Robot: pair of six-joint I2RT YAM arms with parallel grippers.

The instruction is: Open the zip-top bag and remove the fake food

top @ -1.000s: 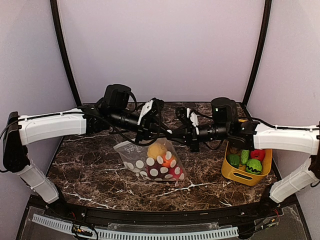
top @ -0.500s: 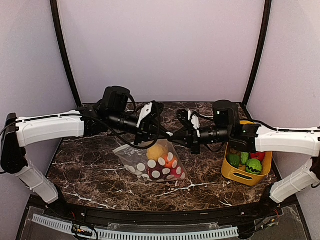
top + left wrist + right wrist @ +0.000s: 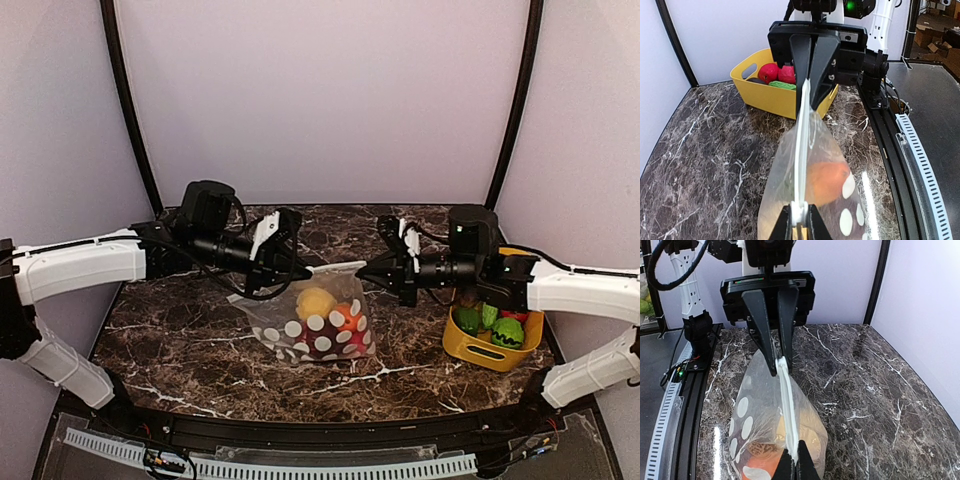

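Observation:
My left gripper should release its end of the bag's zip above the marble by the bag's corner [image 3: 259,285] farthest from the yellow basket.
The zip-top bag [image 3: 318,322], clear with white dots, hangs upright over the marble with its white zip strip [image 3: 331,266] pulled straight along the top. My left gripper [image 3: 298,272] is shut on the strip partway along, short of its left end, and my right gripper [image 3: 362,270] is shut on its right end. Inside sits the fake food: a yellow fruit [image 3: 315,302], an orange one [image 3: 347,325] and a maroon one [image 3: 309,346]. The left wrist view shows the left gripper [image 3: 799,221] pinching the strip [image 3: 802,150], an orange fruit [image 3: 827,180] behind the plastic. In the right wrist view the right gripper [image 3: 794,462] clamps the strip [image 3: 788,405].
A yellow basket [image 3: 480,352] stands at the right on the marble table [image 3: 180,340], holding green toy vegetables and a red piece. It also shows behind the right gripper in the left wrist view, basket [image 3: 770,97]. Black rails run along the table's near edge.
Both arms have drawn apart, the left to the left and the right to the right. The bag's zip strip now stretches taut between them.

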